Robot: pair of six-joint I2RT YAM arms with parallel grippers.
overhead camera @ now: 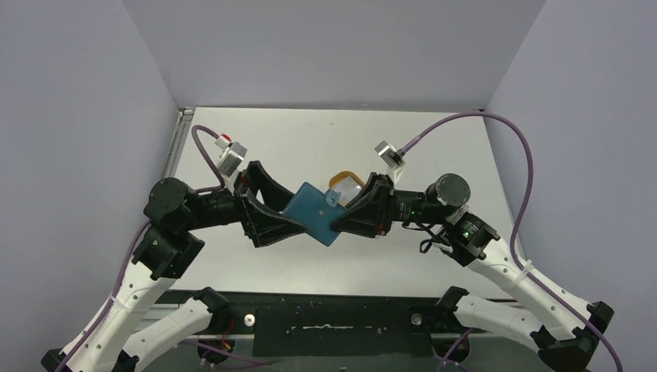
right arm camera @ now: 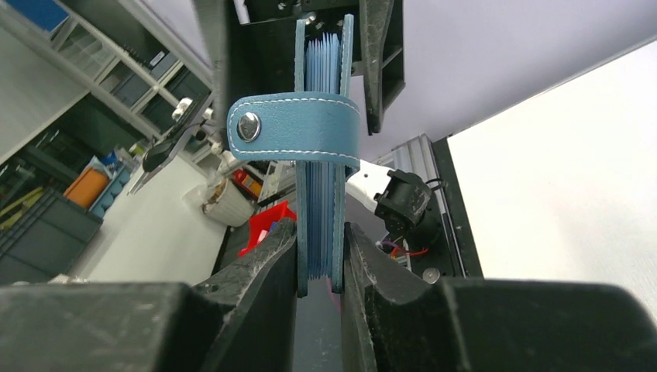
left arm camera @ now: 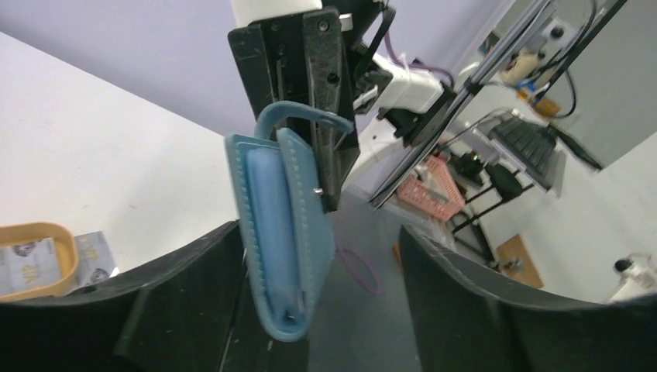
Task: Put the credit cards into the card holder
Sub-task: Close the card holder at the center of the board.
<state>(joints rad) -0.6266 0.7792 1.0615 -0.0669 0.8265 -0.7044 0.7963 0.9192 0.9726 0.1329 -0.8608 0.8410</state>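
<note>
The robot's right gripper holds the card holder beside its snap tab, so the left gripper will grab the opposite edge (overhead camera: 299, 217) to free the right gripper for the tab.
The card holder (overhead camera: 316, 214), a teal-blue wallet with its snap tab (right arm camera: 294, 128) unfastened, is held off the table between both arms. My right gripper (right arm camera: 319, 232) is shut on its lower edge, one finger on each side; it also shows from above (overhead camera: 341, 217). My left gripper (left arm camera: 318, 232) is open wide around the wallet's (left arm camera: 279, 232) other end, which hangs near the left finger (left arm camera: 194, 271); it shows in the top view too (overhead camera: 298, 211). Grey-white credit cards (left arm camera: 97, 256) lie on the table by and in the tray, partly hidden in the top view (overhead camera: 350, 190).
An orange-tan oval tray (left arm camera: 62, 240) sits on the white table just behind the wallet, also in the top view (overhead camera: 341, 177). Grey walls (overhead camera: 77, 116) close in the left, back and right. Purple cables (overhead camera: 511, 132) loop over the arms.
</note>
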